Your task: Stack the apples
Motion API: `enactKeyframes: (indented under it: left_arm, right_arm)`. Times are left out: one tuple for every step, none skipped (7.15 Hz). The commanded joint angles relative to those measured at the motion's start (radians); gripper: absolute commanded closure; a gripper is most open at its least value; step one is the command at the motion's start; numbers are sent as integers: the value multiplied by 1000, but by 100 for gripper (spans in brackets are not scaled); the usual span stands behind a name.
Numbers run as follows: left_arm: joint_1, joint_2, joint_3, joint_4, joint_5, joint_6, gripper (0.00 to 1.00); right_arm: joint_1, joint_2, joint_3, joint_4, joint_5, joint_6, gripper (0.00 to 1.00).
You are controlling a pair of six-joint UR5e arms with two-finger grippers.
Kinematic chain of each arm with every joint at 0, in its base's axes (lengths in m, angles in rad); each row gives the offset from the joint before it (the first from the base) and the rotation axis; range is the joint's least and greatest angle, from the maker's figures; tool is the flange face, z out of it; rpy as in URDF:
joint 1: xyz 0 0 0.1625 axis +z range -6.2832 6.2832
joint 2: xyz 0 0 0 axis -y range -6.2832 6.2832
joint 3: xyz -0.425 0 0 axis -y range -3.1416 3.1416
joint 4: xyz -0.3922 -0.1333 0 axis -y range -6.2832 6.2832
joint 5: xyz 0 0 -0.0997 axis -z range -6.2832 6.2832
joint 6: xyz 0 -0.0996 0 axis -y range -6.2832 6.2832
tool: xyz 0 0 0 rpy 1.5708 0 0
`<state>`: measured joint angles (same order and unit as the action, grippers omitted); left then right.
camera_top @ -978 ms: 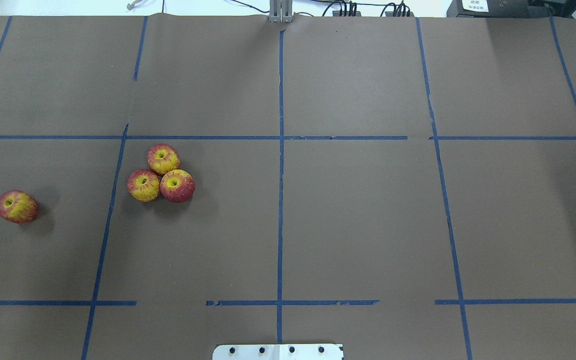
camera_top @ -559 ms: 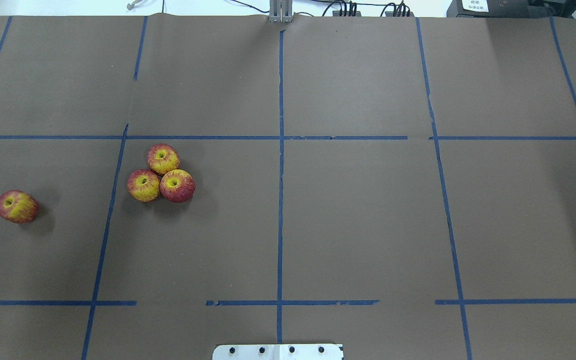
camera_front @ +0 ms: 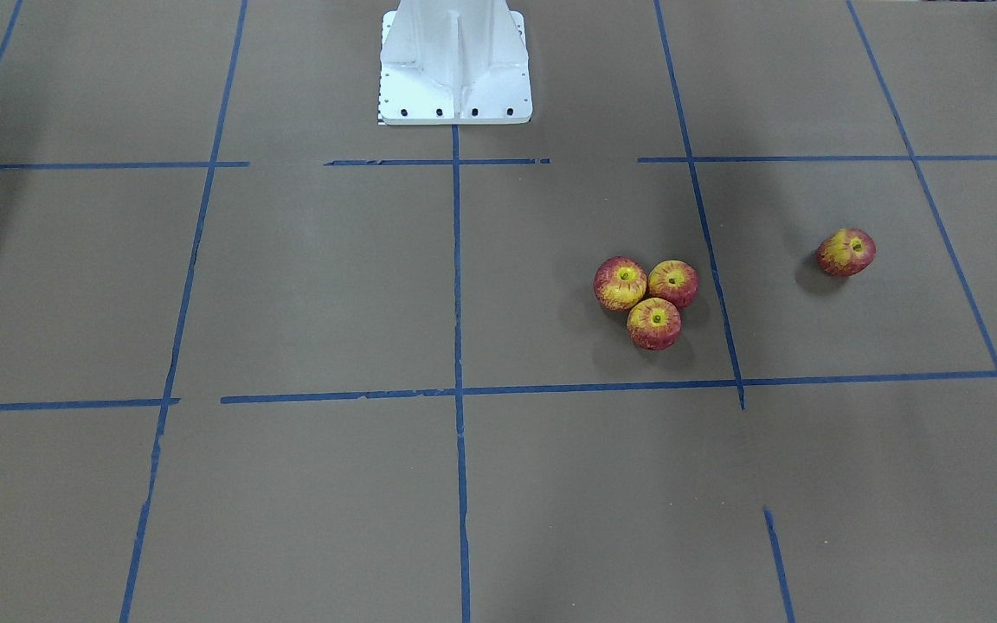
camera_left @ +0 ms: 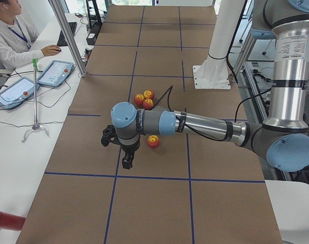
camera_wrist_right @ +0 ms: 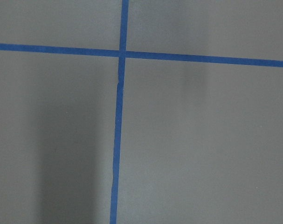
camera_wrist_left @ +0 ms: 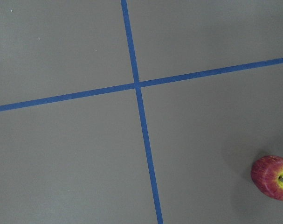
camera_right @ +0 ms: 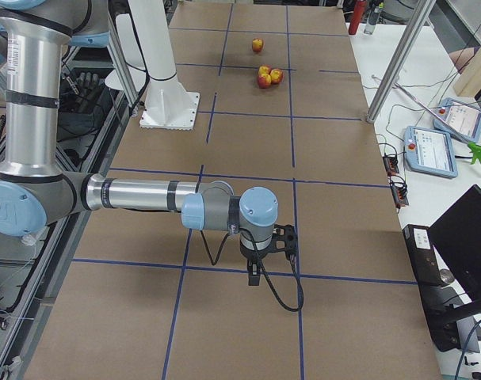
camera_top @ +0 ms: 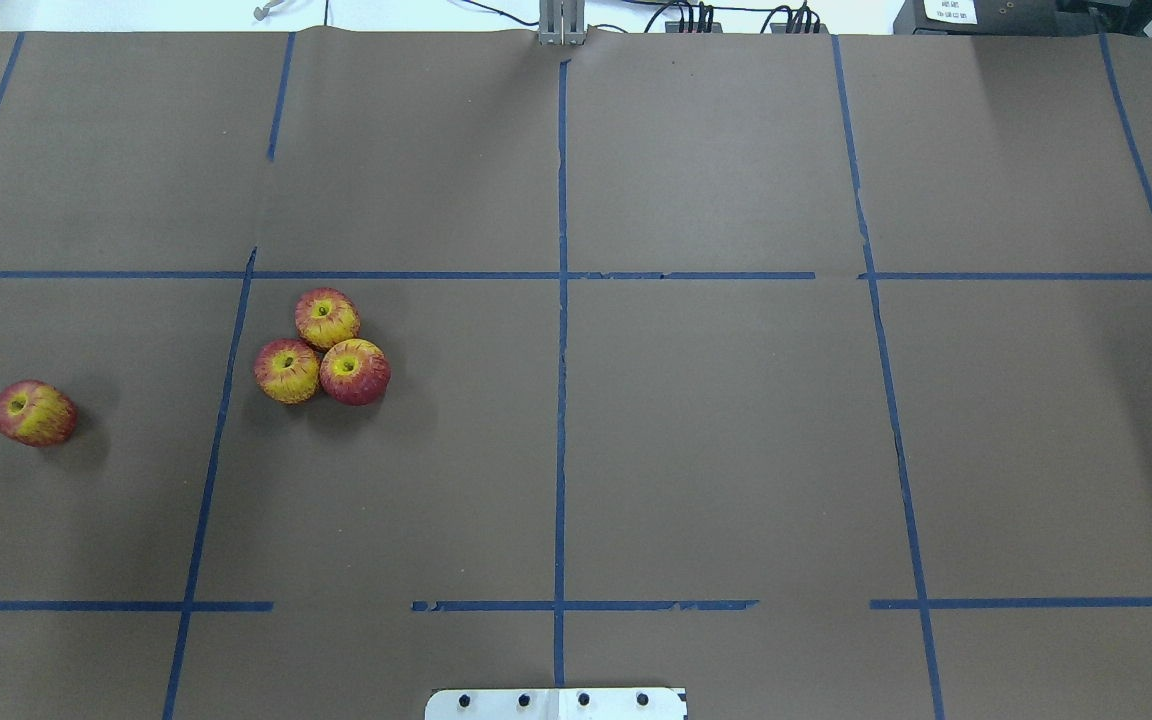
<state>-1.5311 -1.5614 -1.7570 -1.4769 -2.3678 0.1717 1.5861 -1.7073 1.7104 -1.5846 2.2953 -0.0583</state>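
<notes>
The sides of the lone apple (camera_front: 845,253) (camera_wrist_left: 272,178), the tilted one lying apart from the cluster, should be gripped next by my left gripper as it closes.
Three apples sit touching in a cluster on the brown table: one at the back (camera_top: 327,318), one front left (camera_top: 287,371), one front right (camera_top: 355,371). The cluster also shows in the front-facing view (camera_front: 654,324). A fourth apple (camera_top: 33,412) lies alone and tilted at the far left, and shows in the left wrist view (camera_wrist_left: 272,177). My left gripper (camera_left: 127,160) hangs over the table just beside this lone apple (camera_left: 153,141). My right gripper (camera_right: 258,273) hangs far from all apples, at the table's other end. I cannot tell whether either is open or shut.
The brown paper table cover (camera_top: 716,440) carries a grid of blue tape lines. The robot's white base (camera_front: 455,61) stands at the near edge. Tablets (camera_left: 55,72), cables and a seated operator (camera_left: 11,35) are on the far side of the table.
</notes>
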Motion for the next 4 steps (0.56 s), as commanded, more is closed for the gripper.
enactKeyframes:
  left_arm:
    - [197,4,-13,-132,-1,-231,0]
    - [269,17,-30,-223,1,-396,0]
    - [378,46,-35,-326,12,-541,0]
    - [417,90,-32,-476,13,-666,0]
  right_arm:
    - [0,0,0,0,0,0,0]
    - [0,0,0,0,1,0,0]
    - [0,0,0,0,0,0,0]
    - [0,0,0,0,0,0,0]
